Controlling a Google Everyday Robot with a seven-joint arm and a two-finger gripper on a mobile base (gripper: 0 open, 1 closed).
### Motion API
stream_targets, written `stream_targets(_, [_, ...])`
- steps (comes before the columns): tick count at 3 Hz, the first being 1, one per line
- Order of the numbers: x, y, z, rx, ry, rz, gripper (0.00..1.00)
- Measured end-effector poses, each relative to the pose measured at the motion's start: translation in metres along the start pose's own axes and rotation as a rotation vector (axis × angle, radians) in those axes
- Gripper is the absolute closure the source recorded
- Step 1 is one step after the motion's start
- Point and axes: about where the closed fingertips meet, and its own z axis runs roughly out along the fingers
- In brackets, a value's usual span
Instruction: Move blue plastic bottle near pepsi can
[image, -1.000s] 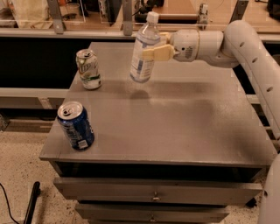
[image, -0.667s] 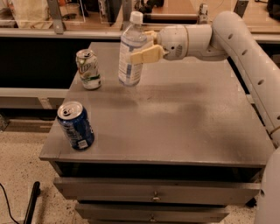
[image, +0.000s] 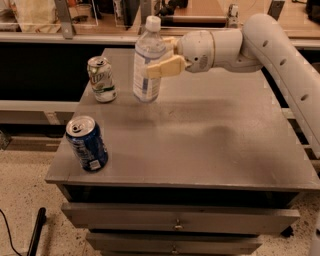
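Note:
I will release the plastic bottle on the table (image: 123, 146) close beside the pepsi can, facing my white arm.
The plastic bottle (image: 147, 61) is clear with a white cap and a pale label. My gripper (image: 161, 57) is shut on its middle from the right and holds it tilted a little, just above the grey table (image: 200, 135) near the back left. The pepsi can (image: 87, 143), dark blue with a silver top, stands upright at the table's front left corner, well below and left of the bottle. My white arm (image: 260, 45) reaches in from the right.
A silver-white-green can (image: 102, 79) stands upright at the table's left edge, just left of the bottle. The table has drawers (image: 175, 220) below its front. A counter with a rail runs behind the table. A dark pole (image: 36, 235) lies on the floor at front left.
My gripper has carried the bottle leftward and toward the front, away from the back of the table. It now hangs close beside the silver-white-green can. Both cans have stayed put.

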Motion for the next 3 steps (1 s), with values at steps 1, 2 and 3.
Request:
stream_targets(1, [0.002, 0.035, 0.016, -0.041, 0.023, -0.034, 1.00])
stream_targets(2, [0.008, 0.066, 0.031, -0.101, 0.038, -0.011, 1.00])
stream_targets(3, [0.011, 0.094, 0.054, -0.192, 0.056, 0.001, 1.00])
